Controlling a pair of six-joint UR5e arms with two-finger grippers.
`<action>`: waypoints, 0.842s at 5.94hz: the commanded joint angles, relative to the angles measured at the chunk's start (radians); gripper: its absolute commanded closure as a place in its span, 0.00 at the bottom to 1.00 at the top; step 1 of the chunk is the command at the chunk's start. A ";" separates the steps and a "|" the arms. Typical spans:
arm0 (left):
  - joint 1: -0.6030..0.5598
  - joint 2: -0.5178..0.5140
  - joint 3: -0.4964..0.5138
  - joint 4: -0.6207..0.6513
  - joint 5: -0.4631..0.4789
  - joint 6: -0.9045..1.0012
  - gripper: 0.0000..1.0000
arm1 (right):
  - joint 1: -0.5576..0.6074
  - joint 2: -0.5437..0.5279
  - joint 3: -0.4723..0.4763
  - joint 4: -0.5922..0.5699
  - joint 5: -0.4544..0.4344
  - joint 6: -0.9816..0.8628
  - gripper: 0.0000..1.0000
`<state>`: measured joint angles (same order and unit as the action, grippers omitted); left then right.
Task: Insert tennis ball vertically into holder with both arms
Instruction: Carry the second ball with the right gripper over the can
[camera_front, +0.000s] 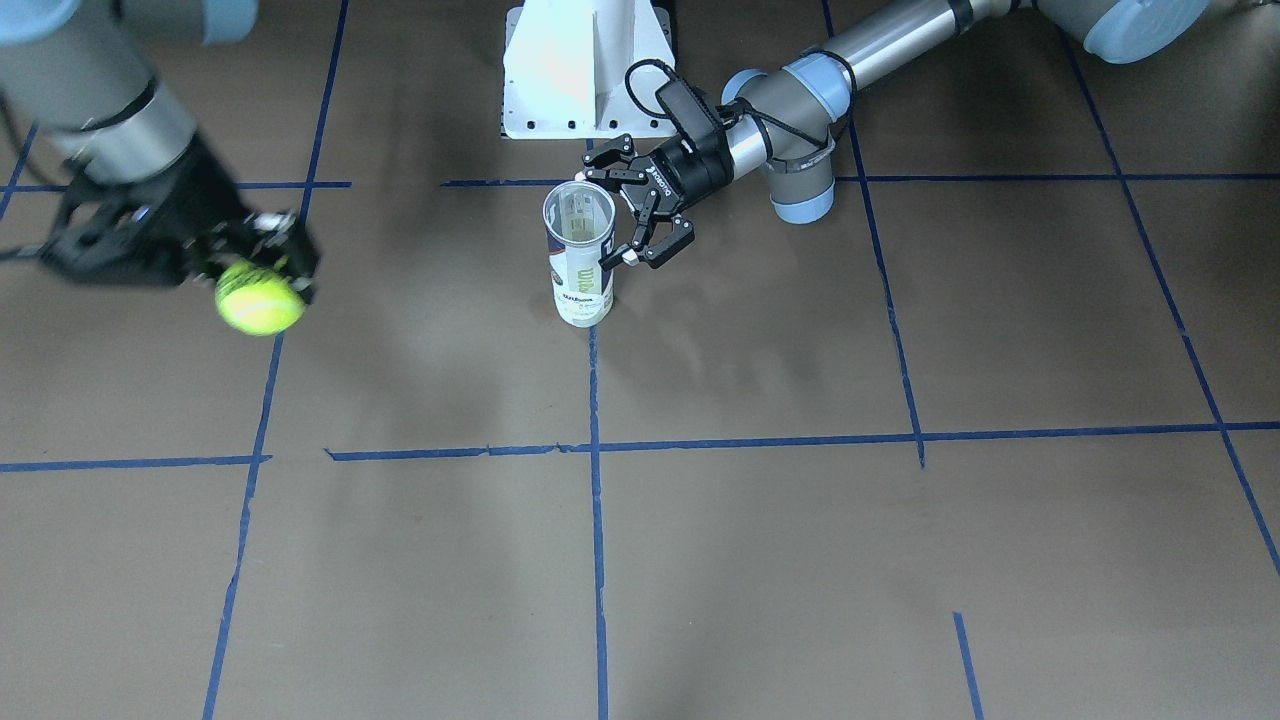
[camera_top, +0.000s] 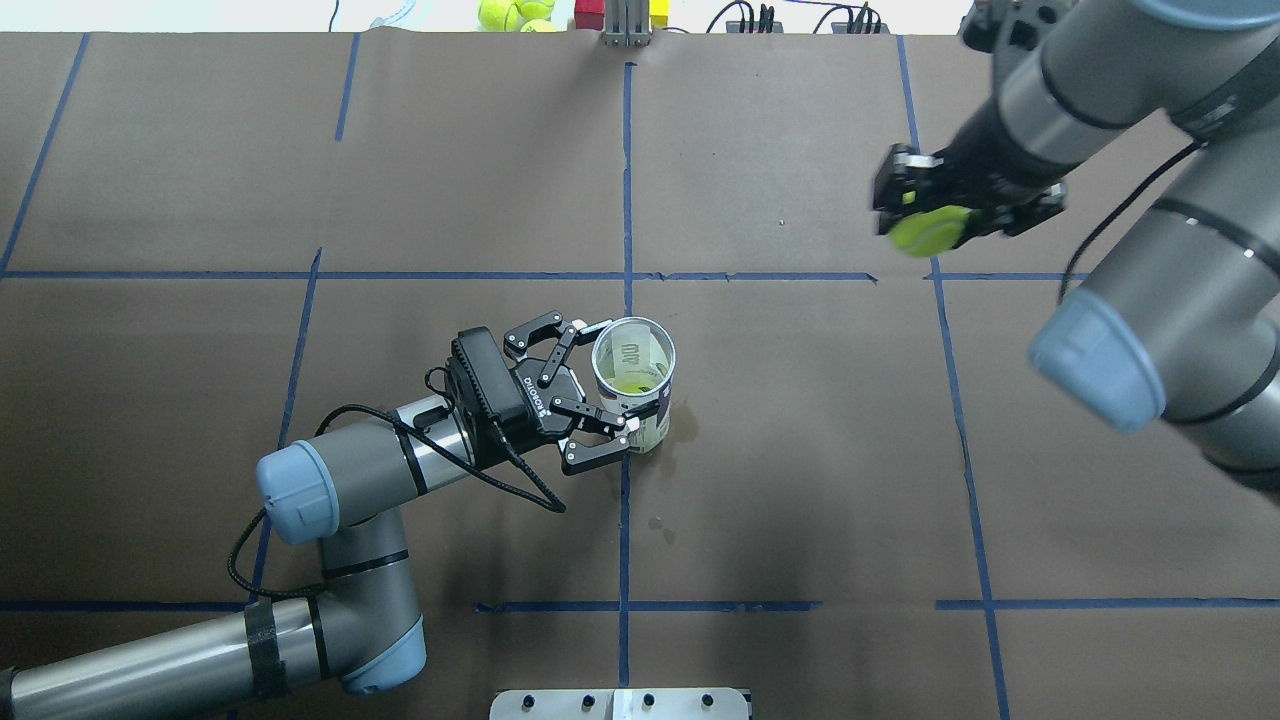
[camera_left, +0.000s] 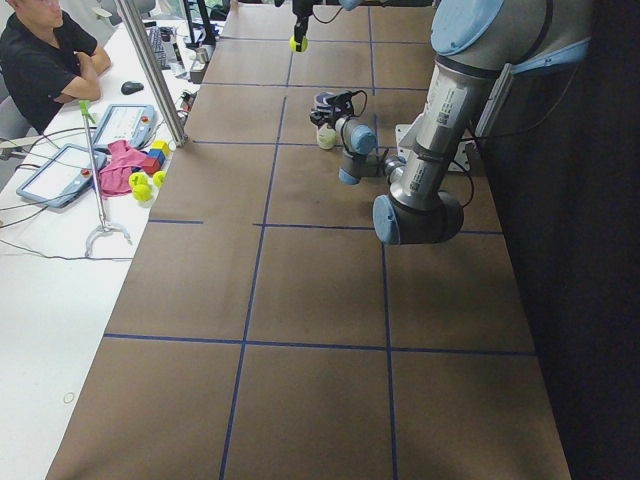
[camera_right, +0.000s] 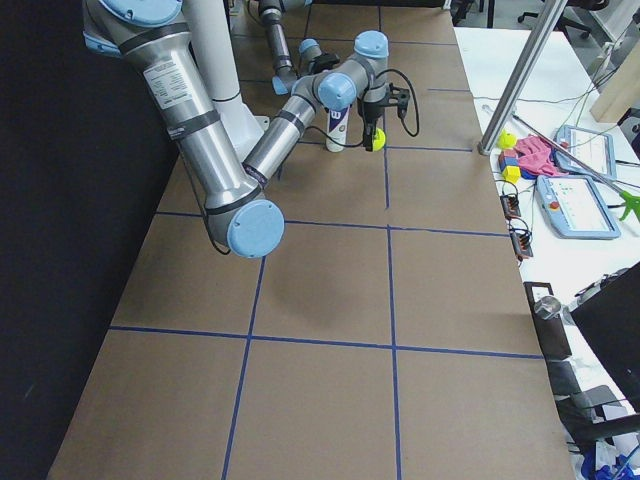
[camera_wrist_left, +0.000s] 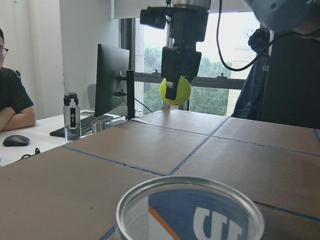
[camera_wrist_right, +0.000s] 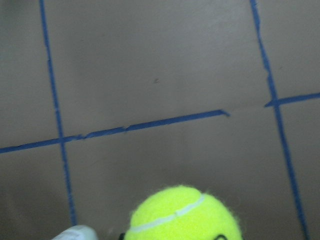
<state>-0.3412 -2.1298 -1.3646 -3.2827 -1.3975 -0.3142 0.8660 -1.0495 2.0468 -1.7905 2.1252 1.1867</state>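
The tennis ball will leave my right gripper over the opening of the upright holder (camera_front: 581, 252), where I will let it go above the ball at the holder's bottom.
The holder (camera_top: 640, 400) stands upright near the table's middle, open end up, and a yellow-green ball shows inside at its bottom (camera_top: 636, 381). It also shows in the front view (camera_front: 582, 262) and the left wrist view (camera_wrist_left: 190, 212). My left gripper (camera_top: 610, 388) is open, and its fingertips flank the holder's side nearest the robot (camera_front: 620, 215). My right gripper (camera_top: 938, 212) is shut on the tennis ball (camera_top: 930, 232) and holds it in the air, far from the holder. The ball also shows in the front view (camera_front: 260, 297), the left wrist view (camera_wrist_left: 175, 90) and the right wrist view (camera_wrist_right: 182, 215).
Blue tape lines cross the brown table. The white robot base (camera_front: 585, 70) stands just behind the holder. Spare tennis balls (camera_top: 510, 12) and coloured blocks (camera_top: 600, 10) lie past the far edge. An operator (camera_left: 45, 55) sits at a side desk.
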 joint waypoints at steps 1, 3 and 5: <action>0.001 -0.001 -0.002 0.000 -0.001 -0.005 0.00 | -0.144 0.123 0.035 -0.015 -0.080 0.220 1.00; 0.002 0.004 -0.005 -0.005 -0.002 -0.005 0.00 | -0.243 0.181 0.010 -0.010 -0.180 0.302 1.00; 0.004 0.005 -0.025 -0.023 -0.008 -0.006 0.00 | -0.274 0.244 -0.065 -0.007 -0.192 0.321 1.00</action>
<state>-0.3384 -2.1252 -1.3844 -3.3012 -1.4030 -0.3202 0.6114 -0.8289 2.0132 -1.7994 1.9410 1.4960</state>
